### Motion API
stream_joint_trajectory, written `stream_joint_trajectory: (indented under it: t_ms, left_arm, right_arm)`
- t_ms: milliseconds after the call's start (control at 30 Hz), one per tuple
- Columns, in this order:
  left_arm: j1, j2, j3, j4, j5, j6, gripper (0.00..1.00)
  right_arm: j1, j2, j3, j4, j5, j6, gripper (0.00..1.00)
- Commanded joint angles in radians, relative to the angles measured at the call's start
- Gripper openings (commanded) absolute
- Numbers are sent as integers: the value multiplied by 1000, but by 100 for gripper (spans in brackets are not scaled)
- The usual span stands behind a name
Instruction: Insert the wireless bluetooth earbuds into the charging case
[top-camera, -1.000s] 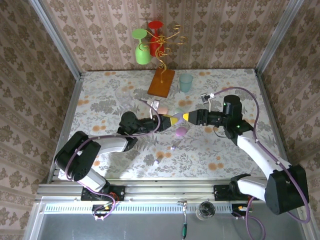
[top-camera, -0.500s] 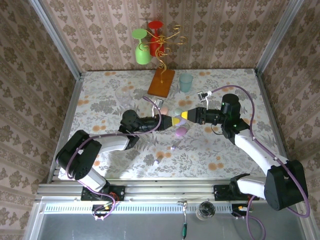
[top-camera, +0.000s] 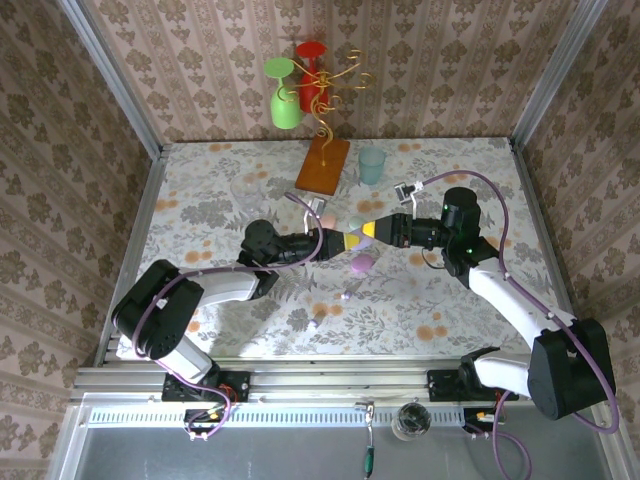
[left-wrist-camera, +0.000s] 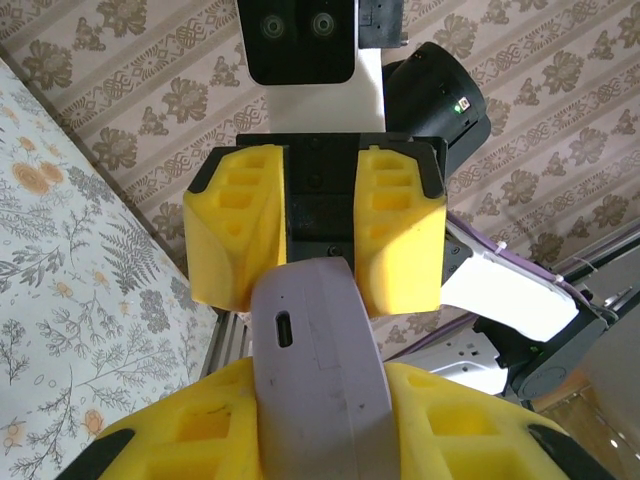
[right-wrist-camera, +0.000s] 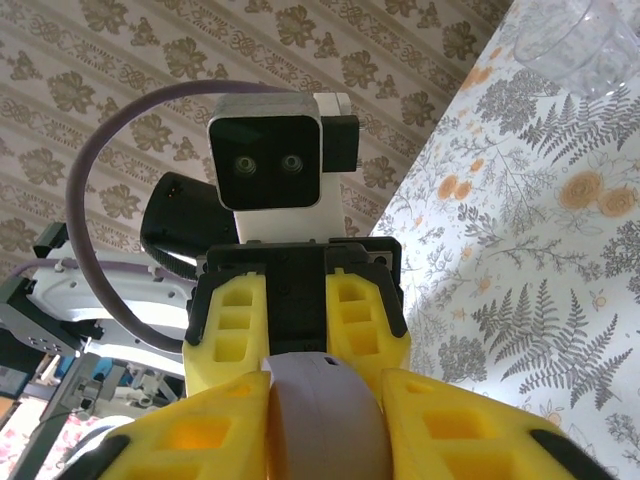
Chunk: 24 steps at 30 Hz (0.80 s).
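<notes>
The lavender case's flat sides are pinched by both grippers, so my right gripper should keep the case still while my left gripper turns and grips the case's narrow edges (left-wrist-camera: 318, 385).
A lavender charging case (left-wrist-camera: 318, 350), shut, with its charging port facing the left wrist camera, hangs above the middle of the table between both grippers. My left gripper (top-camera: 343, 241) pinches one end of it and my right gripper (top-camera: 367, 231) pinches the other, yellow fingertips almost meeting. In the right wrist view the case (right-wrist-camera: 325, 415) sits tight between my right fingers (right-wrist-camera: 215, 430), with the left gripper (right-wrist-camera: 297, 320) straight opposite. Two tiny pale earbuds (top-camera: 346, 294) (top-camera: 317, 322) lie on the floral cloth nearer the arm bases.
A pink case (top-camera: 325, 217), a green case (top-camera: 357, 222) and a pinkish-purple case (top-camera: 362, 263) lie around the grippers. Behind stand a teal cup (top-camera: 371, 165), a clear glass (top-camera: 250, 187) and a wooden-based gold rack (top-camera: 322, 163) holding green and red glasses.
The two grippers closed the gap between them, the right one sliding left and the left one right, then held still for the last half second.
</notes>
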<state>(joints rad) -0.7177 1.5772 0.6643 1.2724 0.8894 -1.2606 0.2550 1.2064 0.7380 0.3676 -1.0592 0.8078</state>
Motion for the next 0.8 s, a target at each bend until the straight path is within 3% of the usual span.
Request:
stream_joint_trajectory:
  t_ms: [0,167,300,400,533,633,767]
  left_arm:
    - [11,28,26,24,-53,40,13]
    - [14,10,1,24,-108,176,43]
    - [25,-37,-68,25,-194,404,71]
    - [17,-93,-118,24,-238,643,85]
    - [-5,-152,-191,24,-318,995,93]
    - [-14,-156,-220,24,-302,1190,95]
    - [-23,-116,-210,24,-299,1299,91]
  right_arm:
    - [7,7,-2,21,-23,26,24]
    - [4,11,9,24,23,81,19]
    - [-9,26,9,32,59,130,19]
    - [-25,46,-1,82,67,209,19]
    - [-50,65,-12,95,89,290,20]
    - [-63,88,-29,136,90,370,20]
    - [-64,110,-65,262,94,499,20]
